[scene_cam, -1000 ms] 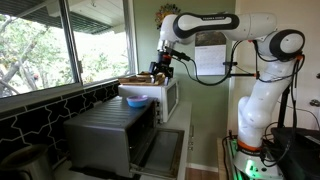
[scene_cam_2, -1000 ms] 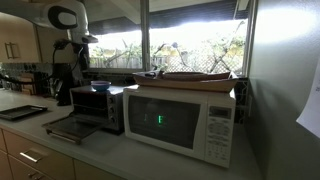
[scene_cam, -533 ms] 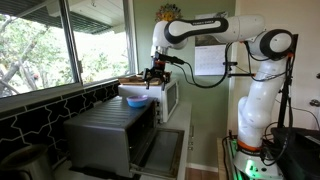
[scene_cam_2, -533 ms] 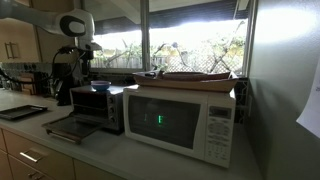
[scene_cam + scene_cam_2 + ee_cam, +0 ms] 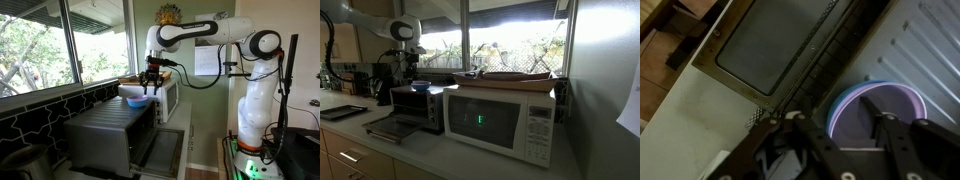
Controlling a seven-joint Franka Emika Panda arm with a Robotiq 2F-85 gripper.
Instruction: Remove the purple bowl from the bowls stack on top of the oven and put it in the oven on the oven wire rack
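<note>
The blue rim of the lower bowl hugs the purple bowl between my gripper's fingers, so I will close and pinch only the purple bowl's rim (image 5: 844, 105) before I lift.
The bowls stack (image 5: 137, 100) sits on top of the dark grey oven (image 5: 105, 135), near its front edge; it also shows in an exterior view (image 5: 421, 86). In the wrist view the purple bowl (image 5: 892, 100) lies nested on top, with a thin blue rim of the lower bowl (image 5: 830, 112) around it. My gripper (image 5: 840, 125) is open and hovers just above the stack, its two fingers over the bowl without holding it. It shows in both exterior views (image 5: 150, 88) (image 5: 410, 68).
The oven door (image 5: 160, 152) hangs open at the front, its glass pane (image 5: 770, 45) below me. A white microwave (image 5: 500, 118) with a basket on top stands beside the oven. A window wall (image 5: 60, 40) runs behind the counter.
My arm has swung toward the window and lowered, bringing the open gripper from higher up to just over the bowls stack. The bowls have not moved.
</note>
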